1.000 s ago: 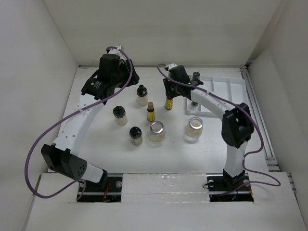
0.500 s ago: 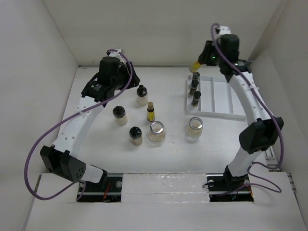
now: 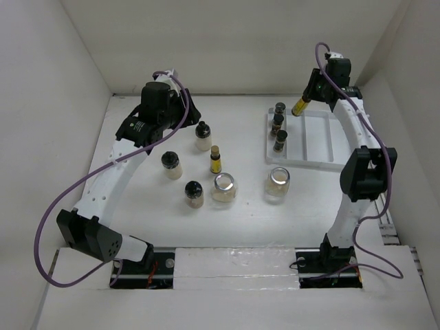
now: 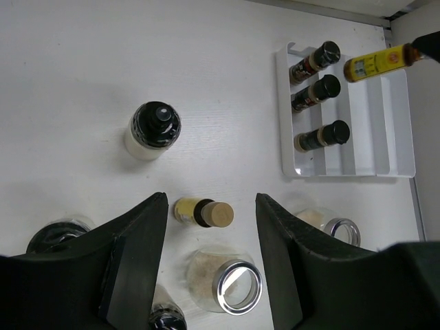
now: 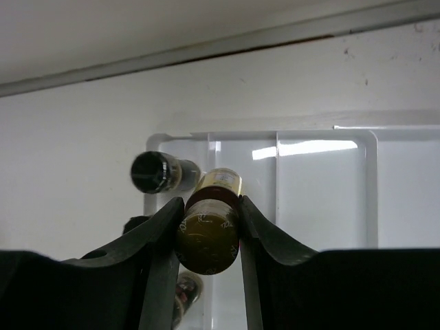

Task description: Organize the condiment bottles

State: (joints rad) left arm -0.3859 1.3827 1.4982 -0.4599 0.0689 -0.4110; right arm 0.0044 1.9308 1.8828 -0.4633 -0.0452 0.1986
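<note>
My right gripper will let go of the slim amber bottle in the back of the compartment [image 3: 293, 124] [image 5: 240, 180] beside the spice jars.
My right gripper [image 3: 309, 97] is shut on a slim amber yellow-labelled bottle [image 3: 300, 106] and holds it tilted above the back of the white tray [image 3: 317, 159]. The right wrist view shows the bottle [image 5: 208, 230] clamped between the fingers. Three dark spice jars [image 3: 278, 124] stand in the tray's left compartment. My left gripper [image 3: 172, 118] is open and empty, high over the back left. Below it the left wrist view shows a second amber bottle [image 4: 203, 212], a cream-filled black-capped bottle [image 4: 153, 129] and a silver-lidded jar [image 4: 227, 282].
On the table stand three cream-filled bottles [image 3: 171, 165], the amber bottle [image 3: 215, 159] and two clear silver-lidded jars [image 3: 223, 188] [image 3: 278, 184]. The tray's middle and right compartments [image 3: 330, 134] hold nothing. White walls close in the back and both sides.
My right arm lifted the amber bottle from beside the other bottles, swung it up to the back right, and now holds it lower over the tray's back. The left arm stayed put.
</note>
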